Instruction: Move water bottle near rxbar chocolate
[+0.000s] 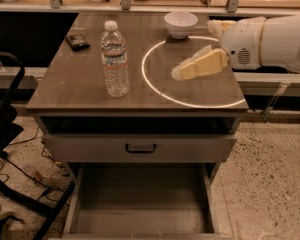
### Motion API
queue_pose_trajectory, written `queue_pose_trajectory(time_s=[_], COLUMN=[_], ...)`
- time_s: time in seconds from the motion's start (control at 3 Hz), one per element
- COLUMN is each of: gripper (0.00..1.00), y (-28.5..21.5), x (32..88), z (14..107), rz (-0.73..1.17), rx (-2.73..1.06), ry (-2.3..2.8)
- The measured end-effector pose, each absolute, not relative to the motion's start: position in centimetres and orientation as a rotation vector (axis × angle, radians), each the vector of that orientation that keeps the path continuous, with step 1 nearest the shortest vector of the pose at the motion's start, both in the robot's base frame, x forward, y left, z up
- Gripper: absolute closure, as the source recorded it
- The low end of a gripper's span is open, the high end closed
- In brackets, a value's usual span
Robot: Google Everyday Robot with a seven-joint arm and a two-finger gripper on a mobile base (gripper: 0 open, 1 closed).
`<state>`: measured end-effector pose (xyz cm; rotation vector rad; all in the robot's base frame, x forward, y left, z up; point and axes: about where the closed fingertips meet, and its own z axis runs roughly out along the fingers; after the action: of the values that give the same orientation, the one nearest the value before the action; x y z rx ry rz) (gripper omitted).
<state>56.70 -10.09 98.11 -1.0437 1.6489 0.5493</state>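
I should next move my gripper to the middle of the water bottle [116,66], well below its white cap, and close it there.
The water bottle [114,59] stands upright on the left half of the table top [80,84]; it is clear, with a white cap and a pale label with a red band. The rxbar chocolate [77,41] is a small dark flat bar lying near the table's back left edge, behind and left of the bottle. My gripper [182,72] reaches in from the right, above the right half of the table, well to the right of the bottle and holding nothing that I can see.
A white bowl [180,24] stands at the back of the table, right of centre. A bright light ring [190,69] lies on the table's right half. Below are a shut drawer [140,147] and an open lower drawer [140,204]. A black chair [10,134] is at the left.
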Motion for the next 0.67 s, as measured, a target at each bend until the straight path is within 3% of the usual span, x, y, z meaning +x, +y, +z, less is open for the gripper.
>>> queue_pose_trajectory(time_s=[0.67], gripper=[0.00], y=[-0.6], x=[58.9], z=[94.6], rz=[0.792], rx=[-1.051], ry=[1.495])
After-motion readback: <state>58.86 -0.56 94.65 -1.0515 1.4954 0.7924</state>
